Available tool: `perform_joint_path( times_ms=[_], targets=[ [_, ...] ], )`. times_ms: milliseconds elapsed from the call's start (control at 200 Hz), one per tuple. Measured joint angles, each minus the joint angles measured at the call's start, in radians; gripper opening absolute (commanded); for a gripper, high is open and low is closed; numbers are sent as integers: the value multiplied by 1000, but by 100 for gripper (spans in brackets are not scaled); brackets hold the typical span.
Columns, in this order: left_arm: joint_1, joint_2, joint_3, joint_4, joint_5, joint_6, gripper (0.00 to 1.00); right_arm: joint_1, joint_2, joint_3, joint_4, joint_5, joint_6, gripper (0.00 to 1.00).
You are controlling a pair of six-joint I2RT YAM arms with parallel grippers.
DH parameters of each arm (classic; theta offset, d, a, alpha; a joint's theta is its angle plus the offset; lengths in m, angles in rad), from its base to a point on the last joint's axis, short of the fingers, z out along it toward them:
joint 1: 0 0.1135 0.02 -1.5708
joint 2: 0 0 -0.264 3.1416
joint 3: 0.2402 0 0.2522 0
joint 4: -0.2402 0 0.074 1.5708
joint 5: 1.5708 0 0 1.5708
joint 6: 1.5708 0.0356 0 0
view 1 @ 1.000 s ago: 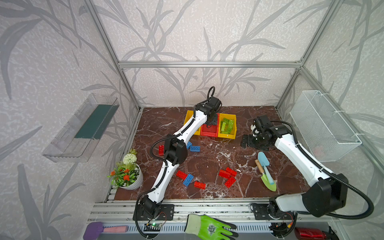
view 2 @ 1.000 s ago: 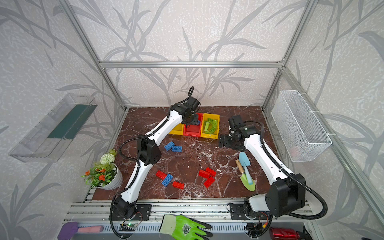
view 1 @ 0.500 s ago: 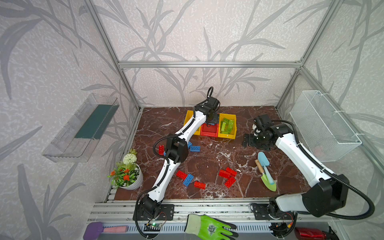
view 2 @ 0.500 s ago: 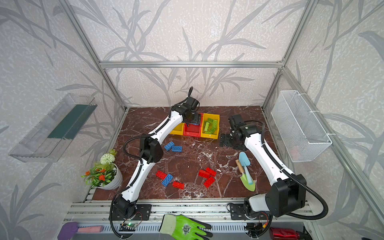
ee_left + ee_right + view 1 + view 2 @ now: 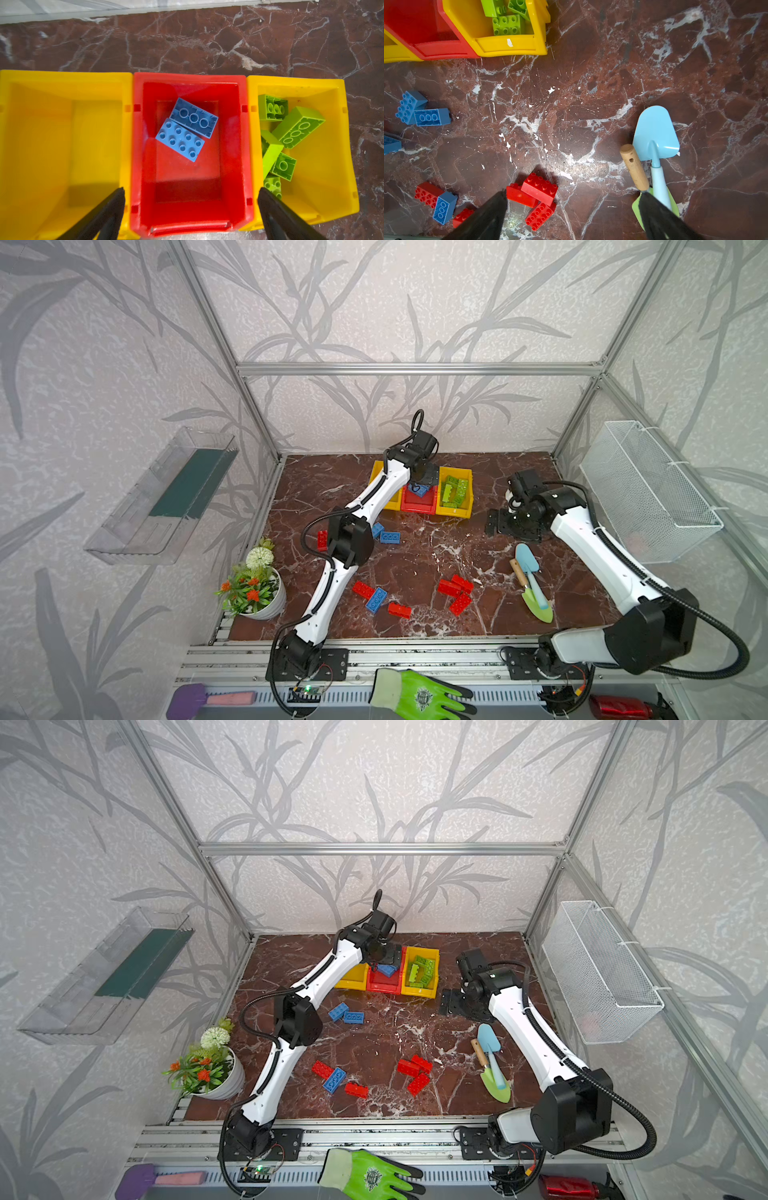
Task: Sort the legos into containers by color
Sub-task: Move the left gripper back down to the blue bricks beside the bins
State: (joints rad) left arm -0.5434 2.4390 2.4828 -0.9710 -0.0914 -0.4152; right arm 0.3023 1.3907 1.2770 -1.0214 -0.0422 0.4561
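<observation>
The robot's left gripper will next close on the short ends (image 5: 377,529) of the loose blue lego nearest the bare yellow bin, beside the robot's left arm.
The containers stand in a row at the back: a bare yellow bin (image 5: 62,135), a red bin (image 5: 234,145) and a second yellow bin (image 5: 324,166). Two blue legos (image 5: 179,141) lie in the red bin. Several green legos (image 5: 299,126) fill the second yellow bin. My left gripper (image 5: 191,191) hangs open above the red bin, holding nothing. My right gripper (image 5: 574,194) is open and empty over the floor, near three red legos (image 5: 538,188). Loose on the floor in both top views are two blue legos (image 5: 386,535) and a red-and-blue group (image 5: 374,597).
Two toy trowels (image 5: 532,585) lie at the right under my right arm. A flower pot (image 5: 257,589) stands front left. A white wire basket (image 5: 648,489) hangs on the right wall and a clear tray (image 5: 166,493) on the left. A green glove (image 5: 415,695) lies on the front rail.
My left gripper's jaws have opened wide above the red bin, and a blue lego now lies there. The right arm has shifted only slightly.
</observation>
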Motion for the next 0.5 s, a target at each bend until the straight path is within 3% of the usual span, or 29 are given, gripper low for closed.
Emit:
perform_joint_path(
  times_ms=[300, 500],
  targets=[
    [69, -477, -679, 83, -33, -193, 99, 108, 1, -7, 29, -22, 0, 99],
    [121, -680, -1001, 112, -59, -301, 99, 191, 40, 0, 47, -44, -3, 99]
  ],
)
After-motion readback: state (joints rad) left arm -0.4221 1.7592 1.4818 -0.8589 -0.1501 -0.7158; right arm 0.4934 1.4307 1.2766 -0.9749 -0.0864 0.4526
